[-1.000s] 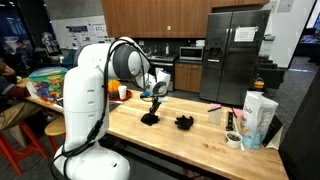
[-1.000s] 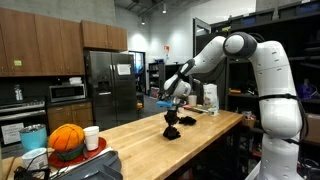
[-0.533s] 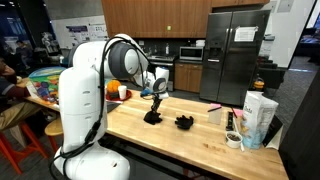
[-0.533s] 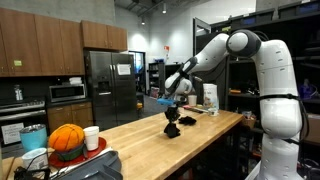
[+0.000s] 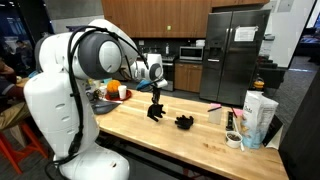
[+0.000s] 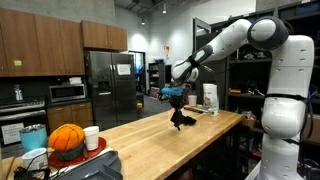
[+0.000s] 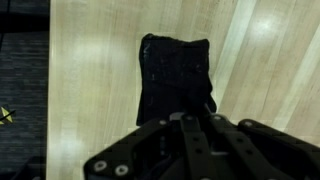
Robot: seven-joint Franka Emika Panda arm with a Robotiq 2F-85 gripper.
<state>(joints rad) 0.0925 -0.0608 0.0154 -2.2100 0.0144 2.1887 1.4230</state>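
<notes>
The robot's gripper needs to release the black cloth on the bare wood point(image 5: 158, 122) beside the other black cloth.
My gripper point(image 5: 156, 97) is shut on a dark black fabric item point(image 5: 155, 110), like a glove, and holds it hanging just above the wooden table point(image 5: 170, 145). Both exterior views show this; in the side-on one the gripper point(image 6: 175, 99) has the item point(image 6: 180, 119) dangling under it. In the wrist view the item point(image 7: 175, 72) hangs below the closed fingers point(image 7: 190, 125) over the light wood. A second black fabric item point(image 5: 184, 122) lies on the table just beside the held one.
A white carton point(image 5: 258, 116), a small bowl and a folded card point(image 5: 233, 140) stand at one end of the table. An orange ball on a red plate point(image 6: 66, 140) and a white cup point(image 6: 91, 137) stand at the opposite end. A steel fridge point(image 5: 238, 55) stands behind.
The arm has swung and raised the gripper, carrying the black item up off the table and a little toward the second black item.
</notes>
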